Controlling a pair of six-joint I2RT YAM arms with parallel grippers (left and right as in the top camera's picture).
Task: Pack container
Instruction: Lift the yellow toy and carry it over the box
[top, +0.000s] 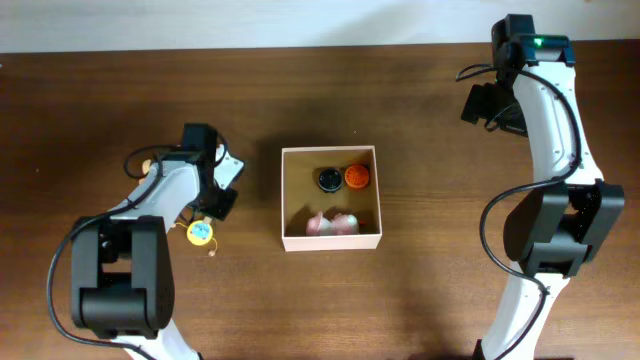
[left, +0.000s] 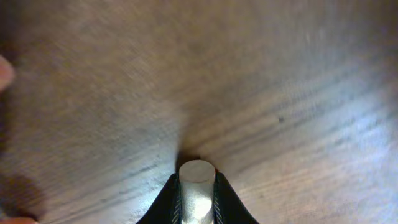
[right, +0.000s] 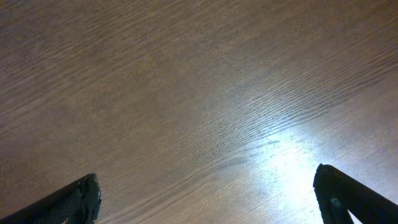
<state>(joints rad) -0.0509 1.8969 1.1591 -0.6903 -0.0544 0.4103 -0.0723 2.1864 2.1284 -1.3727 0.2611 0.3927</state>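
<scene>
Next, I set the yellow round toy with the grey stem down in the box (top: 299, 210) next to the pink toys, using my left gripper.
The container (top: 331, 240), a square box with white walls and a tan inside, sits mid-table. It holds a black round toy (top: 329, 179), an orange round toy (top: 357, 177) and pink toys (top: 335, 223). My left gripper (top: 212, 208) is left of the box, low over the wood. In the left wrist view the left gripper (left: 197, 180) is shut on a pale cylinder (left: 197, 186). A yellow round toy with a blue centre (top: 200, 232) lies just beside those fingers; I cannot tell whether the cylinder belongs to it. My right gripper (right: 205, 193) stands open over bare wood at the far right (top: 485, 105).
The dark wooden table (top: 440, 300) fills the view, with a pale strip along its far edge. A small orange bit (top: 213, 248) lies next to the yellow toy. Both arm bases stand at the near edge, left and right.
</scene>
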